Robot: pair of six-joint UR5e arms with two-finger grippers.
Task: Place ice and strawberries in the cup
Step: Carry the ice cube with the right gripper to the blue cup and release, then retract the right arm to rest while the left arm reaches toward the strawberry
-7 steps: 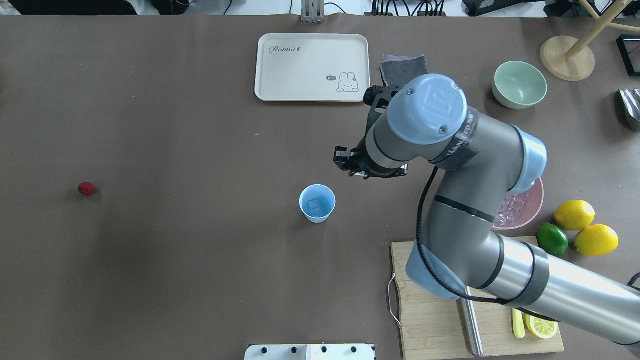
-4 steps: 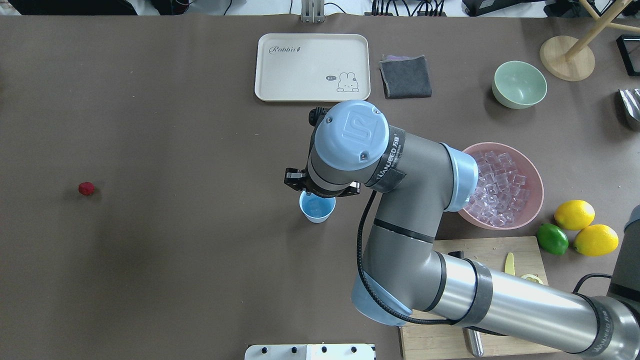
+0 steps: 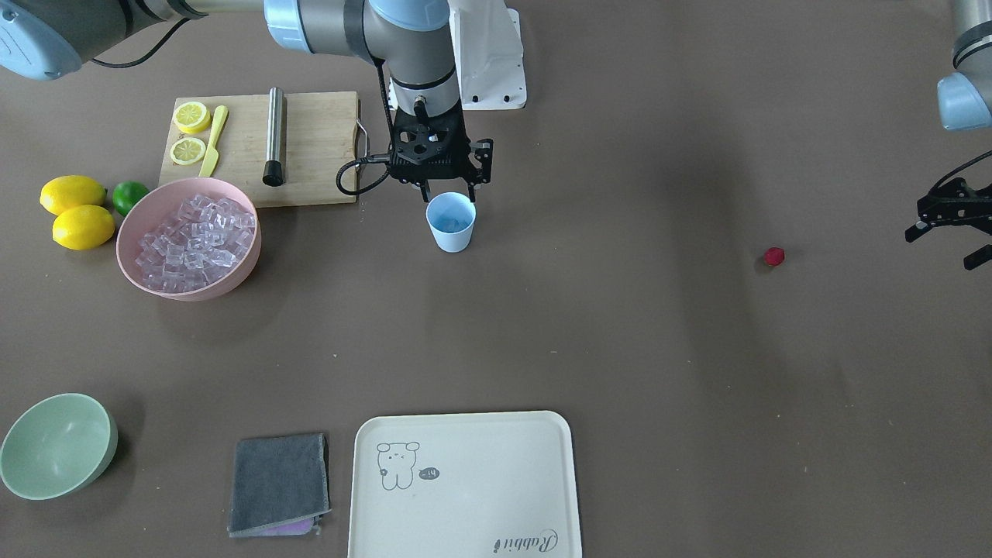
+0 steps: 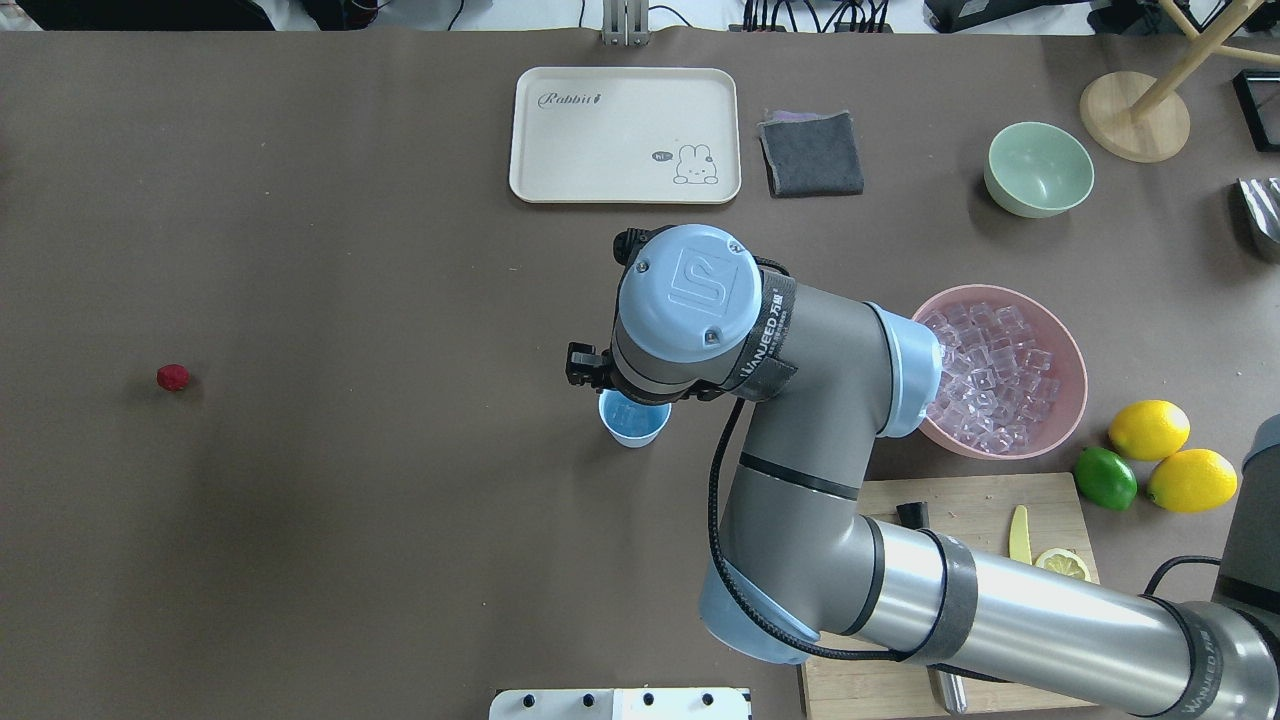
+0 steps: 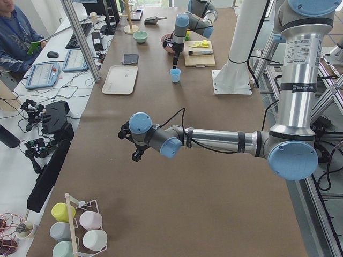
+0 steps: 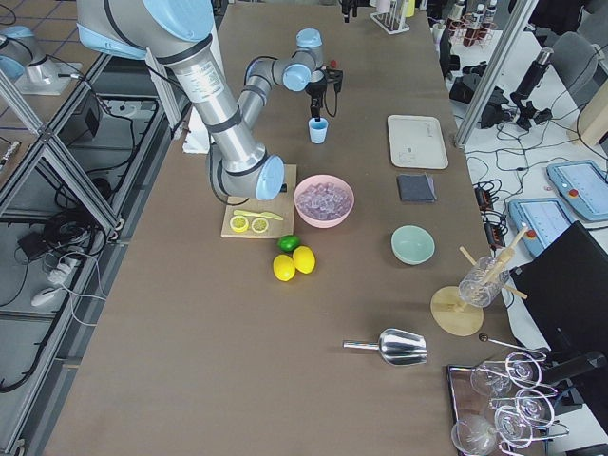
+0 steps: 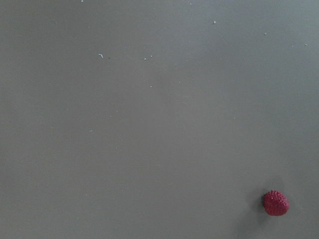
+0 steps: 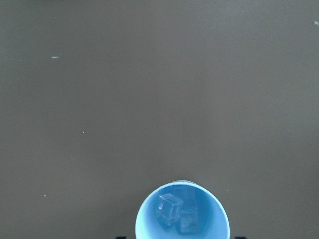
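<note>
I will close my left gripper around the middle of the strawberry (image 3: 774, 256) (image 7: 275, 203), because the strawberry still needs to go into the light blue cup.
The light blue cup (image 3: 451, 225) stands mid-table with two ice cubes (image 8: 172, 209) inside it. My right gripper (image 3: 449, 194) hangs open just above the cup's (image 4: 630, 428) mouth, a finger on each side and nothing between them. More ice (image 3: 194, 240) fills the pink bowl (image 4: 1076, 352). The strawberry (image 3: 773, 256) lies alone on the table far on my left side, and shows as a small red berry (image 7: 275, 202) low right in the left wrist view. My left gripper (image 3: 947, 236) hovers open and empty a short way beyond the strawberry (image 4: 172, 377).
A cutting board (image 3: 310, 147) with lemon slices, a yellow knife and a metal rod lies to the right of the cup, nearer to me. Two lemons (image 4: 1170, 455) and a lime (image 4: 1105, 478) sit beside the pink bowl. A cream tray (image 4: 625, 135), a grey cloth (image 4: 810, 152) and a pale green bowl (image 4: 1038, 168) line the far side.
My right arm swung from beside the pink bowl toward my left and now has its gripper over the cup. The strawberry and cup have not moved.
</note>
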